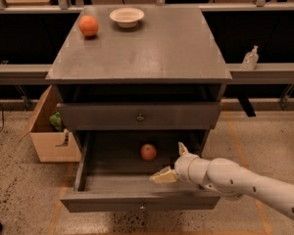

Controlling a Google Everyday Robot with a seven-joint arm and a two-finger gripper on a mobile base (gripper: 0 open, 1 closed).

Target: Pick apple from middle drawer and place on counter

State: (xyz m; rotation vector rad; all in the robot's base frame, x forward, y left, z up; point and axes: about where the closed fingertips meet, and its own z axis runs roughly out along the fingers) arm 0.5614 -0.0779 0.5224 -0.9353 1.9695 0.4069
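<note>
The middle of the red apple (148,152), near the back of the open middle drawer, is next for my gripper. It should move there and close.
The apple (148,152), small and red, lies inside the pulled-out middle drawer (137,200), near its back middle. My gripper (170,162) is over the drawer's right part, just right of the apple and apart from it. It is open and empty: one finger (161,176) points left and the other (182,149) points up. The counter (152,48) is the grey top of the cabinet, above.
An orange fruit (88,26) and a pale bowl (127,16) sit at the back left of the counter. A shut drawer front (139,116) is above the open drawer. A cardboard box (51,136) stands on the floor left. A bottle (250,58) is on the right ledge.
</note>
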